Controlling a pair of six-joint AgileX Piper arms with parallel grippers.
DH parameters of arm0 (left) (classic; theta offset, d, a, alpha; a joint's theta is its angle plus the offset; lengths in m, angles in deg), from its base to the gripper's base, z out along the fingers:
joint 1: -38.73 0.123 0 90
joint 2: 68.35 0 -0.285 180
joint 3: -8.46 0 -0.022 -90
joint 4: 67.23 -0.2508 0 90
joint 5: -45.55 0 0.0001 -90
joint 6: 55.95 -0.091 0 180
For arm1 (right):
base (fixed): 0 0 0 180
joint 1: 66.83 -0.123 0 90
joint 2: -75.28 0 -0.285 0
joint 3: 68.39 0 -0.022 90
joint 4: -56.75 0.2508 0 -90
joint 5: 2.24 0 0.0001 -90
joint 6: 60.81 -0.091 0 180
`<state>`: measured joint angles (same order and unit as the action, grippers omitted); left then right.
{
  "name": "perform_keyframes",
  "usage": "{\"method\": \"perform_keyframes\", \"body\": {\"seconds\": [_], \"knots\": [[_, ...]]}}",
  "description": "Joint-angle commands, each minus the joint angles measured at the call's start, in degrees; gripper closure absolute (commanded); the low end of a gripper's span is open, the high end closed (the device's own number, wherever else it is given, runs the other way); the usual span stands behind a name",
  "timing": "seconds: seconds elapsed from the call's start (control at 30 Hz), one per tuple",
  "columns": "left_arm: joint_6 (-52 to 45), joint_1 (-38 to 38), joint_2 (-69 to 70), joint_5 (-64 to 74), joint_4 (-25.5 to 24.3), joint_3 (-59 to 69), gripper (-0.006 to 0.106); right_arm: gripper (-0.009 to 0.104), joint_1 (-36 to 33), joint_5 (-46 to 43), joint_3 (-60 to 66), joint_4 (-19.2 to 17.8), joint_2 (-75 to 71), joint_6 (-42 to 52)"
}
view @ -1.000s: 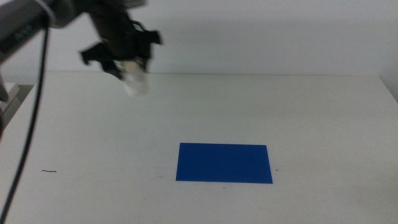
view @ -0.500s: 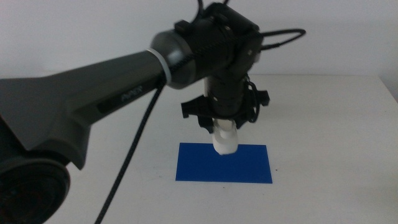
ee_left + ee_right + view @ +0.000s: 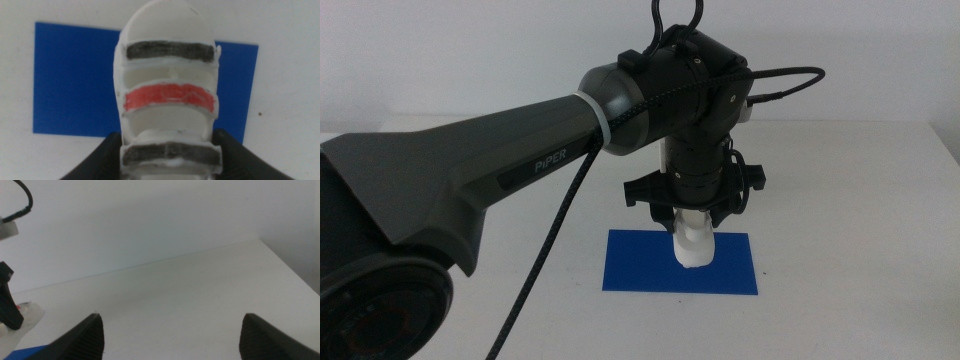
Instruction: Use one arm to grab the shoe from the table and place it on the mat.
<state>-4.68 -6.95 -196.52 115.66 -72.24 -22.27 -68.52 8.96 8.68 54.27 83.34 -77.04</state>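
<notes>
My left gripper is to release the white shoe on the middle of the blue mat (image 3: 677, 261) (image 3: 141, 84), so that the shoe lies along the mat's length.
My left arm (image 3: 520, 165) reaches in from the left to the table's middle. My left gripper (image 3: 692, 212) is shut on the white shoe (image 3: 692, 243) and holds it toe down over the blue mat (image 3: 635, 265). I cannot tell whether the toe touches the mat. In the left wrist view the shoe (image 3: 167, 95) shows two dark grey straps and one red one, with the mat (image 3: 75, 80) behind it and my jaws on both sides of its heel. My right gripper (image 3: 172, 335) is open and empty, off to the side; it is out of the middle view.
The white table (image 3: 860, 200) spreads around the mat, with its far edge against a white wall. The left arm's body and black cable (image 3: 545, 250) cover the table's left half in the middle view.
My left arm carried the shoe from the table's far left to above the mat, then lowered it and shifted slightly right. The right gripper shows only now.
</notes>
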Motion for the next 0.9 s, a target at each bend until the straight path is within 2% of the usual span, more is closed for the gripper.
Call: {"method": "perform_keyframes", "body": {"seconds": [0.0, 0.2, 0.27, 0.4, 0.57, 0.67, 0.7, 0.87], "knots": [[0.02, 0.43, -0.39, -0.15, 1.36, -0.18, 0.102, 0.016, -0.11, -0.55, 0.14, -0.33, -0.27, 0.11], [0.38, 0.79, -3.40, -1.24, 4.40, -0.18, 0.102, 0.016, -0.11, -0.55, 0.14, -0.33, -0.27, 0.11], [4.53, 0.90, -3.85, -2.47, 4.40, -0.18, 0.102, 0.016, -0.11, -0.55, 0.14, -0.33, -0.27, 0.11], [18.45, 1.26, -3.85, -7.16, 3.37, -0.18, 0.102, 0.016, -0.11, -0.55, 0.14, -0.33, -0.27, 0.11], [54.03, 1.26, -4.42, -6.60, 2.51, -0.18, 0.102, 0.016, -0.11, -0.55, 0.14, -0.33, -0.27, 0.11], [67.81, 1.13, -4.79, -3.20, 3.38, -0.18, 0.102, 0.016, -0.11, -0.55, 0.14, -0.33, -0.27, 0.11], [70.67, 1.13, -4.92, -2.48, 3.42, -0.18, 0.102, 0.016, -0.11, -0.55, 0.14, -0.33, -0.27, 0.11], [70.62, 1.60, -5.03, -2.04, 1.37, -0.18, 0.102, 0.016, -0.11, -0.55, 0.14, -0.33, -0.27, 0.11]]}}
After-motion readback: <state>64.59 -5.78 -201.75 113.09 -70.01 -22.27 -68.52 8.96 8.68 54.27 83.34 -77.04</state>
